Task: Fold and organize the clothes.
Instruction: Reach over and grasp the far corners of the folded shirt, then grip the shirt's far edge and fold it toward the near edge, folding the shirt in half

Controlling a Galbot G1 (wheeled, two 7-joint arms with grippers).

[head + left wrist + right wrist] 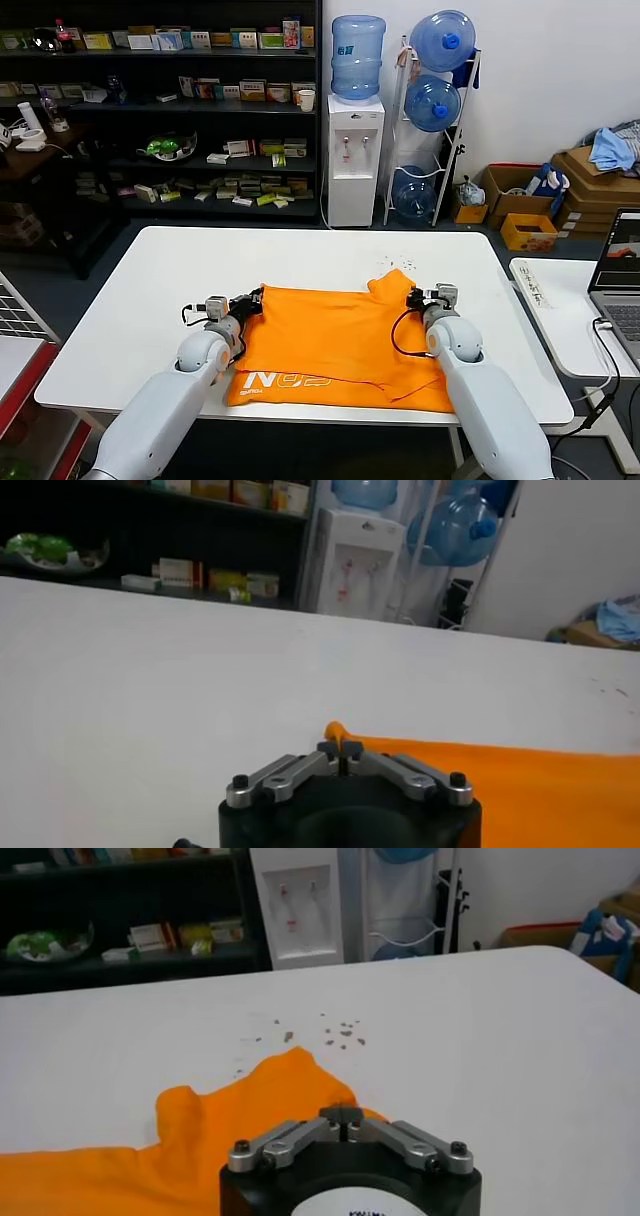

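Observation:
My left gripper is going to release the orange T-shirt's corner, now between its closed jaws, on the shirt's side edge (246, 357), just past the white lettering.
The orange T-shirt (335, 345) lies on the white table (190, 270), folded over, with white lettering (288, 381) showing on the near lower layer. My left gripper (256, 296) is shut on the shirt's upper left corner; in the left wrist view (341, 748) a small tip of orange fabric (336, 730) pokes out between the closed jaws. My right gripper (411, 297) is shut on the shirt's right edge by the sleeve; in the right wrist view (342, 1116) the jaws are closed over orange fabric (260, 1103).
Dark specks (340, 1032) dot the table beyond the shirt. A laptop (618, 270) sits on a side table at the right. Shelves (170, 110), a water dispenser (355, 130) and cardboard boxes (530, 200) stand behind the table.

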